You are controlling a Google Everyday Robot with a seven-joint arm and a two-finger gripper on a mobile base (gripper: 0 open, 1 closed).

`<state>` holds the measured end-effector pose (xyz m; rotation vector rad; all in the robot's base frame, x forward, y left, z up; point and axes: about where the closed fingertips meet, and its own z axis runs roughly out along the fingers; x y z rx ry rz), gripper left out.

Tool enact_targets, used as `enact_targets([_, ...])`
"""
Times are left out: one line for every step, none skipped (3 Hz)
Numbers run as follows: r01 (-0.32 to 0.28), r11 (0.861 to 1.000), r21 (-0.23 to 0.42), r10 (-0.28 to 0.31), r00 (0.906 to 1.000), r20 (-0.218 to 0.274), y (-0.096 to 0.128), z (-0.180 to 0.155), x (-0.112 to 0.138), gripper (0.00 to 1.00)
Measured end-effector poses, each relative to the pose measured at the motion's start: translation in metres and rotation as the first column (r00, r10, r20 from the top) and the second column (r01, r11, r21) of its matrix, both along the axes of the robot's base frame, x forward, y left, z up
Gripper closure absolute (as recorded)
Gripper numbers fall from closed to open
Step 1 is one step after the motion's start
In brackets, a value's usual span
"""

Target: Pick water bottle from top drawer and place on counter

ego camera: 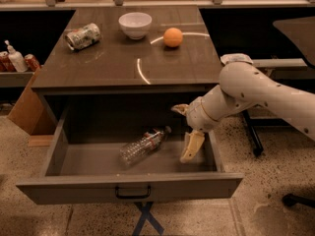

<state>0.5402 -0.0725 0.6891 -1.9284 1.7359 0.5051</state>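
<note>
My gripper is to close next on the half nearer the dark cap (151,140) of the water bottle, so that the bottle's bottom end will stay sticking out.
The water bottle (143,145) lies on its side in the middle of the open top drawer (74,188), dark cap pointing to the back right. My gripper (184,128) hangs over the right part of the drawer, a short way right of the bottle's cap and not touching it. It is open and empty, one pale finger (191,146) pointing down into the drawer and the other (179,109) higher up. The counter (113,63) lies above the drawer.
On the counter stand a crushed silver can (82,36), a white bowl (135,24) and an orange (173,37). A side shelf at the left holds bottles and cans (15,60). A cardboard box (27,109) stands at the left and chair legs (253,136) at the right.
</note>
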Motion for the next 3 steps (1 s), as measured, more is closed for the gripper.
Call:
enact_targets([-0.01,0.999,0.036,0.01,0.9999,0.011,0.01,-0.006,0.012,0.0])
enact_targets([-0.037,0.998,0.05,0.037,0.9993,0.012,0.023,-0.016,0.019,0.0])
enact_targets([-0.084,0.996,0.027,0.084,0.9963,0.021,0.044,-0.026,0.018,0.0])
